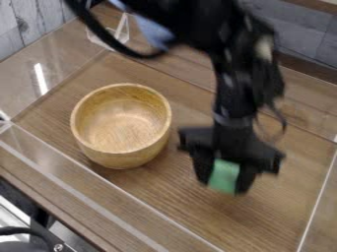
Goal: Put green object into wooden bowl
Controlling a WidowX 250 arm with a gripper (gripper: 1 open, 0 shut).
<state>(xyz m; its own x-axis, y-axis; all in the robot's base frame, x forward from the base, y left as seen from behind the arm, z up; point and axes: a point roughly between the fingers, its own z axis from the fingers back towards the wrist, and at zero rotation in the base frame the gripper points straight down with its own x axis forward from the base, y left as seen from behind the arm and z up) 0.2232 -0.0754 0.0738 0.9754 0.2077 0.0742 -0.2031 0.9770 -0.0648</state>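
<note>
Next, my gripper lets go of the green object from above the wooden bowl [126, 126], so that it drops inside.
The wooden bowl [121, 123] stands empty on the left of the table, round and light tan. To its right, my gripper [228, 176] points down, blurred by motion, and its dark fingers [200, 165] flank the green object [226, 175]. Only a short bright green end of the bar shows between the fingers. It appears raised off the tabletop, and the gripper looks shut on it. The gripper is a short way from the bowl's right wall.
A wooden tabletop [158, 187] is ringed by low clear plastic walls [39, 79]. A small clear plastic stand [105, 31] sits at the back left. The dark arm [237, 69] rises over the table's right half.
</note>
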